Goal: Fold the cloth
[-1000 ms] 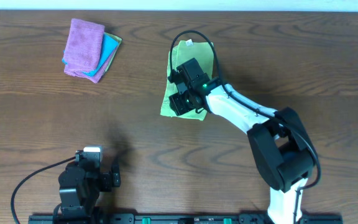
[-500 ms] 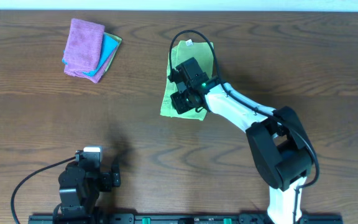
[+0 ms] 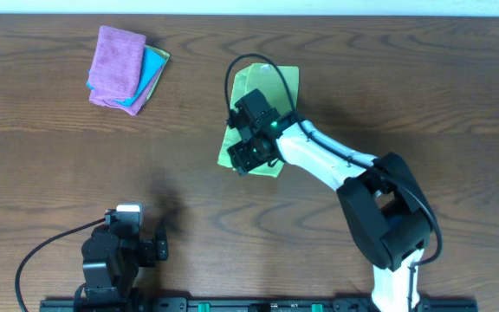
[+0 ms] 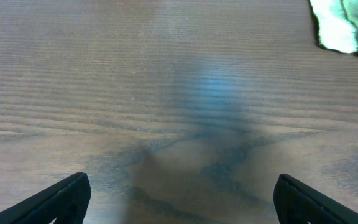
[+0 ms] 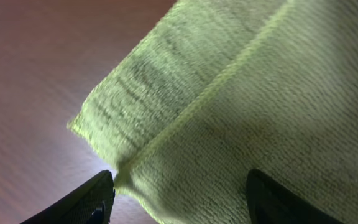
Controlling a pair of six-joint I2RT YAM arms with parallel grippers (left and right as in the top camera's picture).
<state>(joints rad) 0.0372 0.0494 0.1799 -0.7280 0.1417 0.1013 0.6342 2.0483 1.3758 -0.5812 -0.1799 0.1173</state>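
The light green cloth's top layer sits crooked on the bottom one, so next my right gripper pinches its near corner (image 5: 127,174) and opens it flat before folding.
The light green cloth (image 3: 277,83) lies folded near the middle of the table, in the overhead view. My right gripper (image 3: 251,149) sits over its near left part, fingers open with the cloth lying between them. The right wrist view shows the green cloth (image 5: 241,106) covering most of the frame, with bare wood at the left, a folded layer edge running diagonally, and both finger tips (image 5: 182,199) spread wide at its near corner. My left gripper (image 4: 178,199) is open and empty over bare wood at the near left; a corner of the green cloth (image 4: 337,25) shows at its top right.
A stack of folded cloths, purple (image 3: 115,62) on top with blue (image 3: 152,71) and yellow beneath, lies at the far left. The brown wooden table (image 3: 423,95) has bare surface to the right and in front.
My right gripper has moved left and toward the near edge of the green cloth. The cloth has shifted slightly left with it and its white tag no longer shows. The left arm has not moved.
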